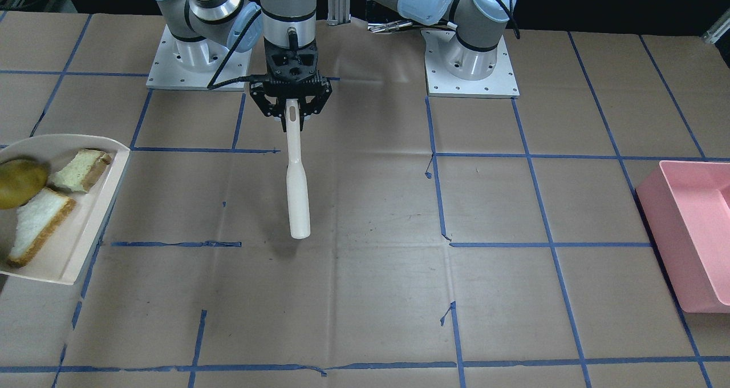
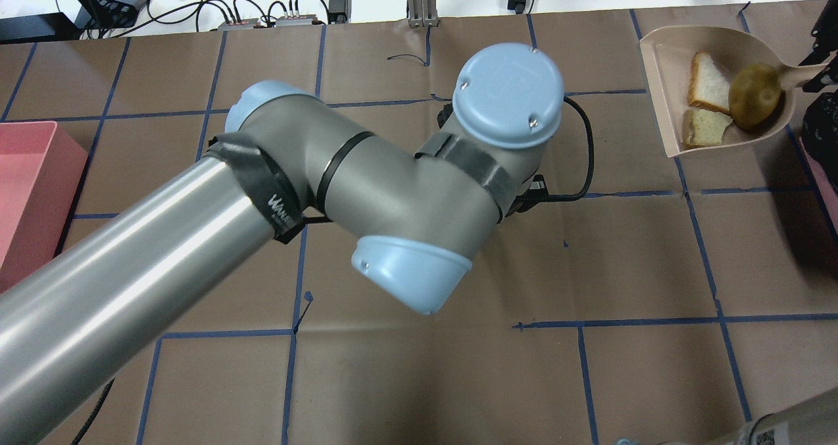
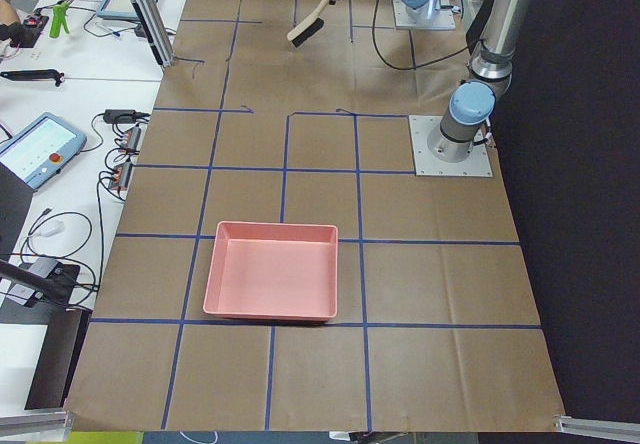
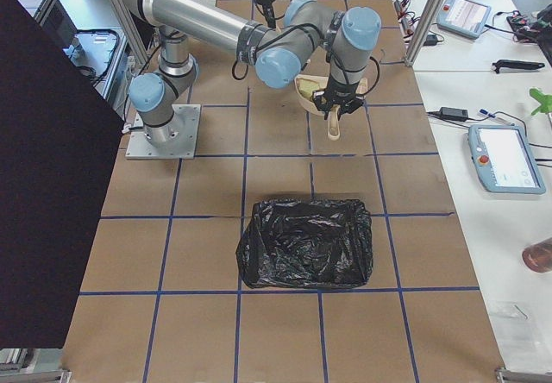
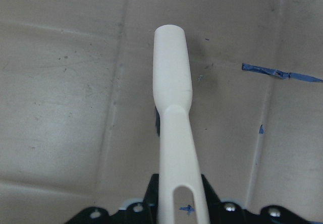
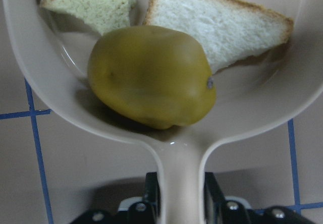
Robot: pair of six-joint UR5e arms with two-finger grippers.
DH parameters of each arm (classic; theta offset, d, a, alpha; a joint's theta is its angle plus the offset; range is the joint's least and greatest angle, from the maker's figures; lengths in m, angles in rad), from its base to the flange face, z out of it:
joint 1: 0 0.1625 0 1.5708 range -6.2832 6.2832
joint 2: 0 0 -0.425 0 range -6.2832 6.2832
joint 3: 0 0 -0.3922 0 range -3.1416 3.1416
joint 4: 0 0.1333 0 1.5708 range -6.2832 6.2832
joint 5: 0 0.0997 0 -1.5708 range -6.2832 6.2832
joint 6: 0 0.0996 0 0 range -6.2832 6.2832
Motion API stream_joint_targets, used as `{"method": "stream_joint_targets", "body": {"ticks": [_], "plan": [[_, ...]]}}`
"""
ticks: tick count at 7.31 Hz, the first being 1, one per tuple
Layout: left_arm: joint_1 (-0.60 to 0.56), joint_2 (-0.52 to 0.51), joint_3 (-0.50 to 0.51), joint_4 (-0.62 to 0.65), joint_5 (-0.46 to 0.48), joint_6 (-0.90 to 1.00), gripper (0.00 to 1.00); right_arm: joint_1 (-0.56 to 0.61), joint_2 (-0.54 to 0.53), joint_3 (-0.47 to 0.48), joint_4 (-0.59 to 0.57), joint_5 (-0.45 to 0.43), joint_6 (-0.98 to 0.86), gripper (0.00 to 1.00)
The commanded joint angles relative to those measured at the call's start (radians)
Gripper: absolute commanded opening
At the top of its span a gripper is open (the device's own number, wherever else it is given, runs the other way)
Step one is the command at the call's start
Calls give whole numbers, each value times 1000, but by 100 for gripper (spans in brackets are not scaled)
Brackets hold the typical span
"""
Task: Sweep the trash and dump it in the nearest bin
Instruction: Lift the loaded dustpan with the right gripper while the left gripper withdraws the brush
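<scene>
The robot's left gripper needs to release the white brush on the bare brown table point(image 1: 332, 144) point(image 5: 92, 203) between the blue tape lines.
A beige dustpan point(image 1: 94, 219) holds the trash: a yellow-green lemon point(image 1: 20, 182) and two white bread pieces with tan crust point(image 1: 82, 168) point(image 1: 37, 222). My right gripper point(image 6: 179, 204) is shut on the dustpan's handle and holds the pan above the table; the lemon point(image 6: 151, 75) lies at the handle end. In the overhead view the dustpan point(image 2: 668, 65) is at the far right. My left gripper point(image 1: 291, 111) is shut on a white brush handle point(image 1: 296, 188) that is lifted over the table's middle. The left wrist view shows the handle point(image 5: 174, 108) in the jaws.
A pink bin point(image 1: 690, 234) stands at the table's end on my left side. A bin lined with a black bag point(image 4: 306, 241) stands at the end on my right side, near the dustpan point(image 4: 310, 90). Blue tape lines grid the brown table.
</scene>
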Motion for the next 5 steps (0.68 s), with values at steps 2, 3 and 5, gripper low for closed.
{"method": "stream_joint_targets", "body": {"ticks": [2, 3, 5], "plan": [[-18, 115, -236, 184, 32, -20, 0, -93, -11, 16, 10, 8, 87, 2], [-58, 126, -263, 201, 32, -34, 0, -112, -11, 16, 6, 5, 116, 2], [-143, 134, -353, 297, 35, -72, 0, -155, -9, 16, -16, -30, 84, 3]]}}
